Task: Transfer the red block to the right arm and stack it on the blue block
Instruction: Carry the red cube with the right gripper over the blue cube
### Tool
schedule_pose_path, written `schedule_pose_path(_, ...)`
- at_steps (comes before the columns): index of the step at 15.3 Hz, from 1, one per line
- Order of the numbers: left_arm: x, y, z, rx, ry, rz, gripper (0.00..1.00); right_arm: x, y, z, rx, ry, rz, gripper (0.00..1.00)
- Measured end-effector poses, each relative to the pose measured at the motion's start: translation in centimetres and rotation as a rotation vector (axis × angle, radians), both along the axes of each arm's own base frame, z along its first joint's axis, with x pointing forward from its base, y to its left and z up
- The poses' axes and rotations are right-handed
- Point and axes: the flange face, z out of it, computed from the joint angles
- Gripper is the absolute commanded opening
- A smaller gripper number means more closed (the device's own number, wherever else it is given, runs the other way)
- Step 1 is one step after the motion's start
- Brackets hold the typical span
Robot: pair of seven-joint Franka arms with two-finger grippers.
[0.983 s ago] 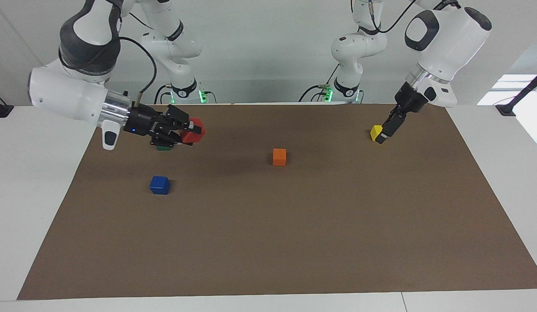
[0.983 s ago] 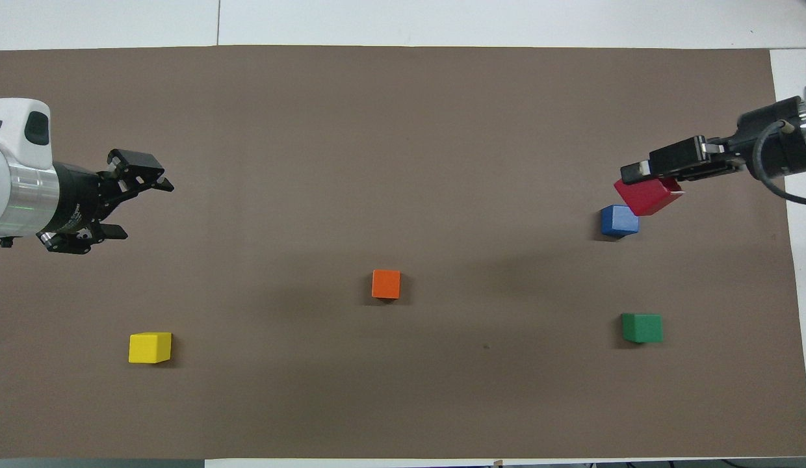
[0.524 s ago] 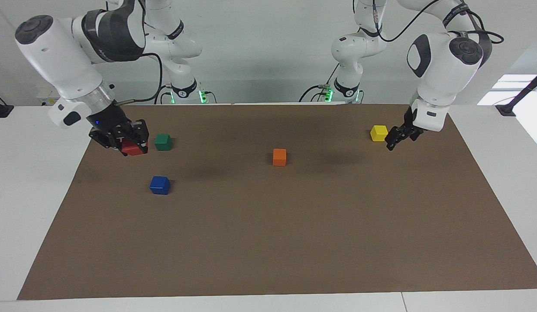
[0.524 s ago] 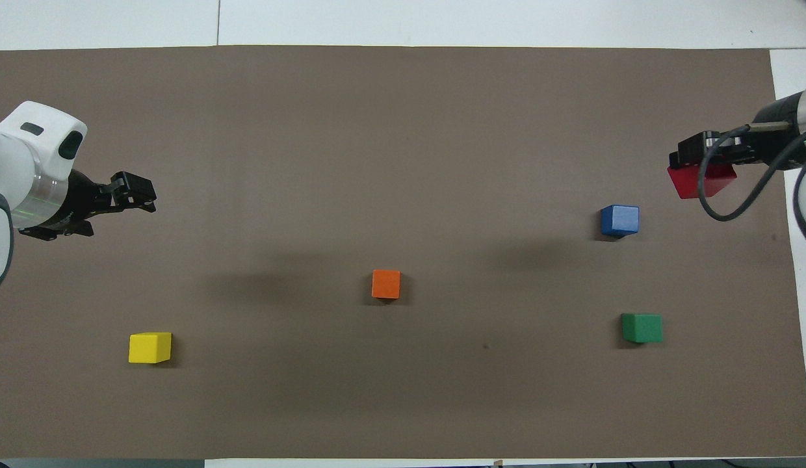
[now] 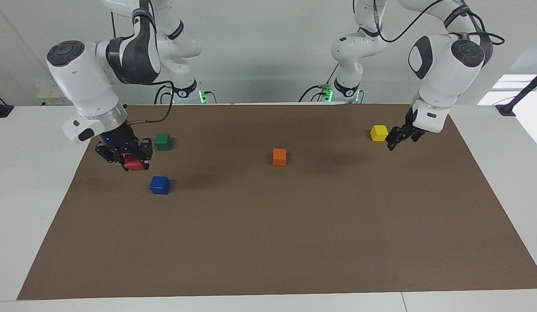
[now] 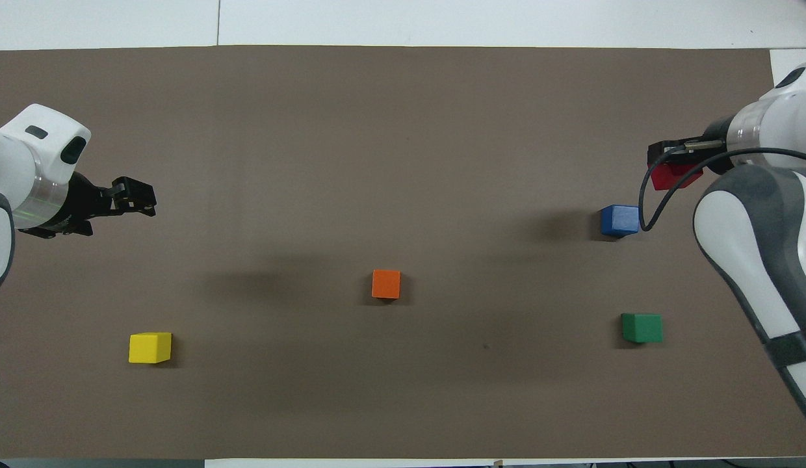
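The red block, now held over the mat, will go on the flat top of the blue block (image 6: 632, 213) from my right gripper.
My right gripper (image 5: 133, 161) points down and is shut on the red block (image 5: 134, 164), holding it over the mat on the far side of the blue block from the green block. The red block is apart from the blue block and a little toward the right arm's end of the table. In the overhead view the red block (image 6: 673, 175) shows under the right gripper (image 6: 669, 162), beside the blue block (image 6: 619, 220). My left gripper (image 5: 396, 141) is open and empty, high over the mat, well away from the yellow block (image 5: 379, 132); it also shows in the overhead view (image 6: 133, 198).
An orange block (image 5: 279, 157) sits mid-mat. A green block (image 5: 163, 141) lies nearer to the robots than the blue block. A brown mat (image 5: 268, 242) covers the table, with white table edge (image 5: 34, 173) at the right arm's end.
My right gripper has turned from level to pointing down and carried the red block off toward the mat's edge, then lower and closer to the blue block. My left gripper moved a little lower.
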Motion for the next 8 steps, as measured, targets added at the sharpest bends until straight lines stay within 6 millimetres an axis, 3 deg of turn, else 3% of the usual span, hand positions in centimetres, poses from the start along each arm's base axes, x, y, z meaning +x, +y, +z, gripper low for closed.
schedule_pose_path(4, 1.3, 0.3, 3.1, -0.008, -0.019, -0.024, 1.00, -1.6, -0.3, -4.3, -0.003, -0.088, -0.014, 0.00)
schedule_pose_path(8, 2.9, 0.1, 3.4, -0.014, -0.018, -0.032, 1.00, -2.9, -0.4, -6.8, 0.002, -0.134, -0.046, 0.00)
